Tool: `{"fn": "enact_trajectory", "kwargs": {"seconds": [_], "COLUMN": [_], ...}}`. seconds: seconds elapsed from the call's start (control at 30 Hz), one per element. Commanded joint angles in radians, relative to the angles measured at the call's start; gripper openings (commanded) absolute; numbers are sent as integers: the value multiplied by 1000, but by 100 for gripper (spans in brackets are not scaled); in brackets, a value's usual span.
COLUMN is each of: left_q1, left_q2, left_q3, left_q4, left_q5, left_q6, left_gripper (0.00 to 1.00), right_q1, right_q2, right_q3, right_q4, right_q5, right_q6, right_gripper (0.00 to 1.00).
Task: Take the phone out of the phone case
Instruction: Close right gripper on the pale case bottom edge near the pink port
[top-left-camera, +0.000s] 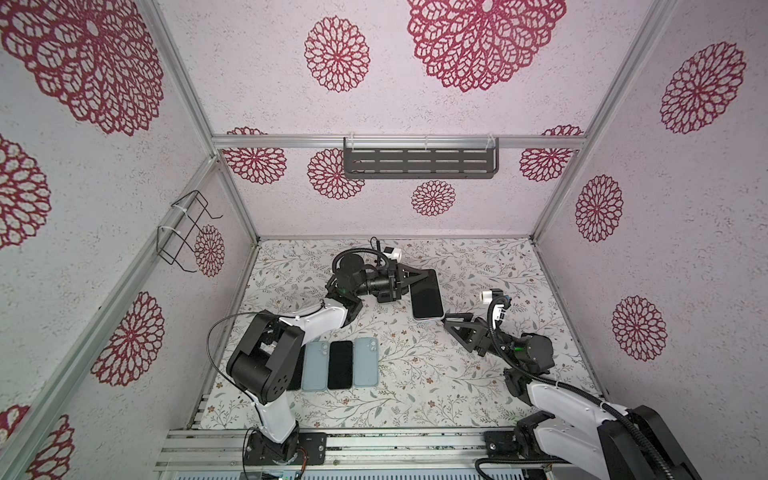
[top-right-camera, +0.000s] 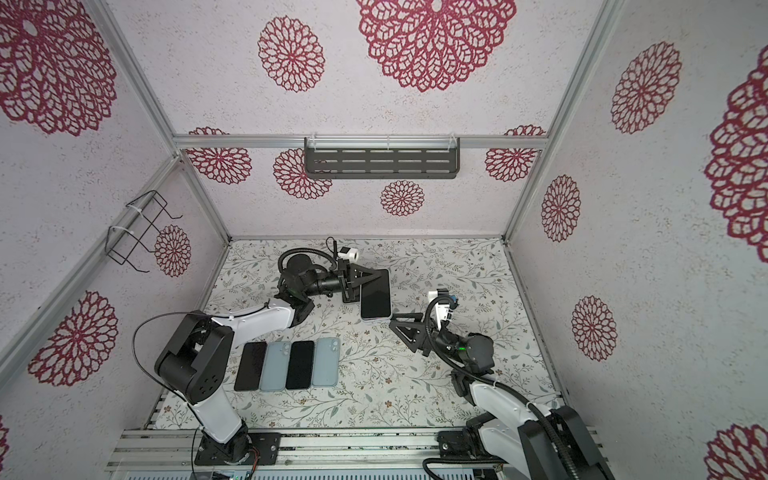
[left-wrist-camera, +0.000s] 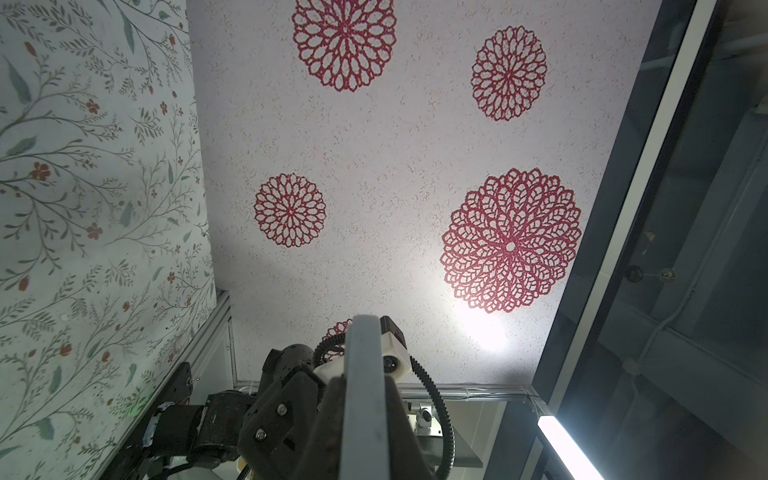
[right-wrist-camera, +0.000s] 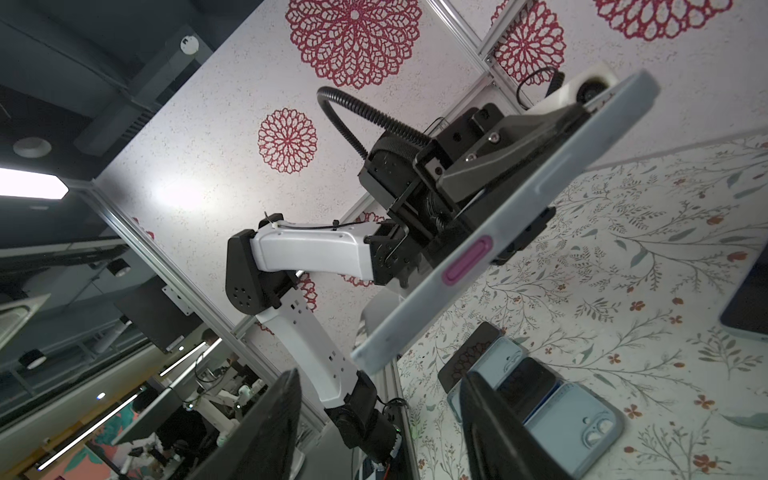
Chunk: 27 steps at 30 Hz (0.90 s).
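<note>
The robot's right gripper needs to pinch the case's rim (right-wrist-camera: 372, 358) at the phone's near corner, where the phone case wraps it, and peel the case off the phone.
A black-screened phone (top-left-camera: 427, 296) (top-right-camera: 376, 293) sits in a light blue phone case (right-wrist-camera: 519, 208) with a pink side button (right-wrist-camera: 467, 259). It is held flat above the table, screen up. My left gripper (top-left-camera: 409, 282) (top-right-camera: 362, 277) (left-wrist-camera: 365, 399) is shut on the far end of the cased phone, seen edge-on in the left wrist view. My right gripper (top-left-camera: 453, 322) (top-right-camera: 401, 322) (right-wrist-camera: 380, 376) stands open just off the case's near corner, with nothing between its fingers (right-wrist-camera: 274, 428).
On the floral table (top-left-camera: 415, 395), near the left arm's base, lie black phones (top-right-camera: 250, 365) (top-right-camera: 300, 365) and empty blue cases (top-right-camera: 275, 365) (top-right-camera: 326, 361) in a row. A dark shelf (top-left-camera: 419, 160) hangs on the back wall and a wire basket (top-left-camera: 183, 232) on the left wall.
</note>
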Motion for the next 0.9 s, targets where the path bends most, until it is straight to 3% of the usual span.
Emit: {"fn": "enact_trajectory", "kwargs": {"seconds": [0.0,0.1,0.33,0.7,0.87], "left_q1": [5,5,5,8,12], "left_q2": [-31,-34,-41,-48,-46], "left_q3": [35,31,27,19,9], "left_q4": [41,45,45,62,140], "left_q5": [6,4,2,-1,-4], "left_q6": [-5,-5,-5,-16,-77], "left_gripper": [0,0,0,0,0], "right_q1": [7,12,49,95,106], "right_q2": [48,102,101,124,129], "right_q3": [40,58,65,62,75], "right_q4": [179,258,259,259,258], "right_q5": [54,64,101,128,137], "right_q6": [173,233,226,202,177], "right_gripper": [59,52,46,16,9]}}
